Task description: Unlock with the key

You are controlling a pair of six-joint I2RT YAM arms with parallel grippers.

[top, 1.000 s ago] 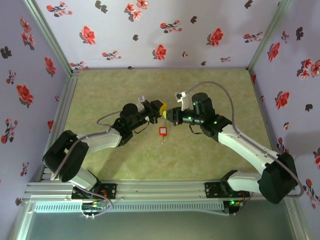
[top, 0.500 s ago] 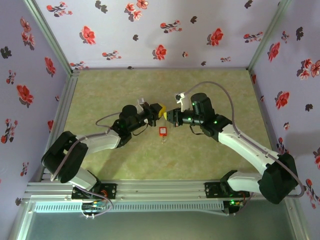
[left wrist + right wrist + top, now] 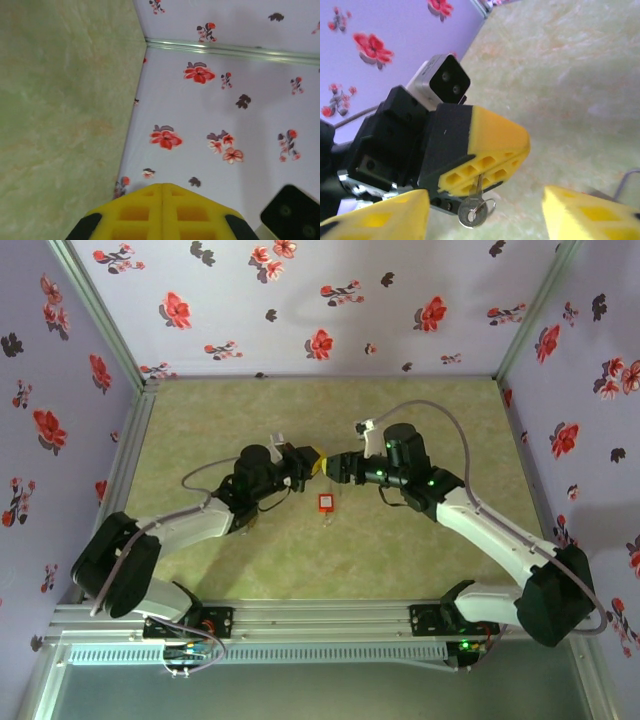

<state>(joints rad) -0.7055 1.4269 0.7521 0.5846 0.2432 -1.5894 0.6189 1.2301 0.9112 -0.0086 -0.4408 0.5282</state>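
The key's blade is held shut in my left gripper, so next my right gripper takes the key by its round head (image 3: 471,213) to free the blade for unlocking.
The key (image 3: 475,208) is a small silver-grey one with a ring through its round head. It hangs head-down from my left gripper (image 3: 527,145), whose yellow fingers are shut on its blade. My right gripper (image 3: 486,193) is open, with one yellow finger (image 3: 395,215) left of the key and the other finger (image 3: 585,215) right of it, neither touching. In the top view the left gripper (image 3: 317,464) and right gripper (image 3: 334,466) meet tip to tip above the mat. The red padlock (image 3: 325,503) lies flat on the mat just in front of them. In its own wrist view the left gripper (image 3: 162,186) shows its fingers pressed together.
Floral walls (image 3: 330,300) close in the back and both sides of the green mat (image 3: 330,570). An aluminium rail (image 3: 320,618) runs along the near edge by the arm bases. The left wrist camera (image 3: 440,82) sits close behind the held key.
The left gripper has shifted slightly toward the left, and the right gripper has opened. The red padlock has not moved.
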